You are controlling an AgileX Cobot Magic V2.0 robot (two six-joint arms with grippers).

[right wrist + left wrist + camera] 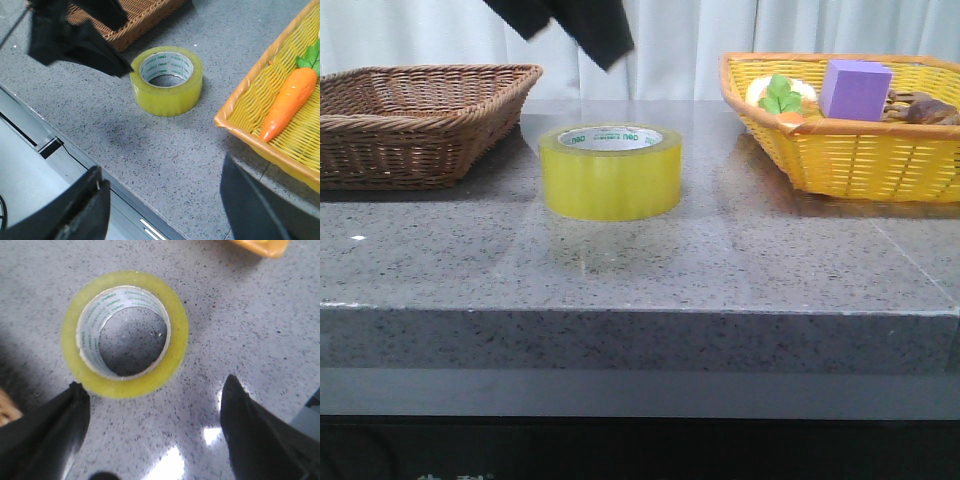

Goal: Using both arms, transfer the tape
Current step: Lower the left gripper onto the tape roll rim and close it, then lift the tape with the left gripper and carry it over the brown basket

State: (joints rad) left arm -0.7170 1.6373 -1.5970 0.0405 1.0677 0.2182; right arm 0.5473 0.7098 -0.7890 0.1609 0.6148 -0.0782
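The robot's left gripper should next go to the tape's side (666, 150) (175, 314) facing the yellow basket and close there, with one finger inside the hole.
The tape (610, 175), a wide yellow roll with a pale printed core, lies flat on the grey stone table between the two baskets. My left gripper (155, 386) is open and empty and hovers above it. The roll (177, 337) sits just beyond the fingertips (75, 400), not between them. Only a black piece of the left arm (570, 25) shows at the top of the front view. My right gripper (161, 167) is open and empty over the table's front edge, well short of the tape (167, 102). The left arm (75, 42) also shows there, beside the roll.
A brown wicker basket (420, 125) stands at the left. A yellow basket (850, 155) at the right holds a purple cube (855, 88), greens and a carrot (290, 102). The table's front edge (640, 310) runs well in front of the tape.
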